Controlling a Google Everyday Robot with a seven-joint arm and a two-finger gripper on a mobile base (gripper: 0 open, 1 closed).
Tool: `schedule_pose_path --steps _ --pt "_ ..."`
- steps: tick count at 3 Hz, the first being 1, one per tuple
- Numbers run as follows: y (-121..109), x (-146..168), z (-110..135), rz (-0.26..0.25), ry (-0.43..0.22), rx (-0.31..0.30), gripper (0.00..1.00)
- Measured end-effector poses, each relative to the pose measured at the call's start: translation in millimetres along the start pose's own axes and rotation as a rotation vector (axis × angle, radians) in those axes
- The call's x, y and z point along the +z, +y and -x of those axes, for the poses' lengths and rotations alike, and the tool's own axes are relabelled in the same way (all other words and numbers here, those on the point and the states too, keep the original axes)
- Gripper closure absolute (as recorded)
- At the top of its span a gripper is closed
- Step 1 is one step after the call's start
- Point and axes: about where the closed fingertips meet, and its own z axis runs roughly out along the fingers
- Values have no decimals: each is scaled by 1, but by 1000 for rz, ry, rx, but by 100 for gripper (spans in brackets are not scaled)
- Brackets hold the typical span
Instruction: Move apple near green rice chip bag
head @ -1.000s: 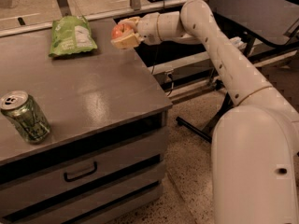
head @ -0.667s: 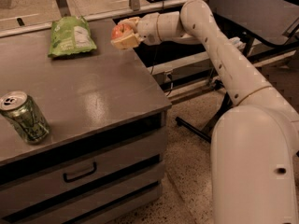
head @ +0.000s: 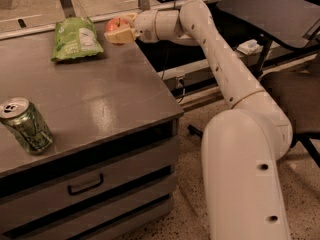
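Observation:
Next, my gripper lets go of the apple on the tabletop [head: 116, 47], between the green rice chip bag and the table's edge.
The red-orange apple [head: 115, 25] is held in my gripper [head: 119, 30] a little above the far right part of the grey tabletop [head: 95, 94]. The gripper's fingers are shut on the apple. The light green rice chip bag [head: 75, 38] lies flat on the table at the back, just left of the apple and gripper, with a small gap between them. My white arm reaches in from the right over the table's far corner.
A green metal drink can [head: 26, 126] stands near the table's front left edge. The table has drawers [head: 85, 184] below its front. A dark office chair [head: 280, 14] and cables stand behind the arm at the right, over a speckled floor.
The gripper with the apple has moved left, closer to the green bag. The bag and the can have not moved.

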Motion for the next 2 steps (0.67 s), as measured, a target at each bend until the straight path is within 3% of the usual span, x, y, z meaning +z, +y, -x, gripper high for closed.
schedule_pose_path --steps 1,2 --pt "0 15 11 11 -1 51 100" --pt "3 22 7 19 43 91 100"
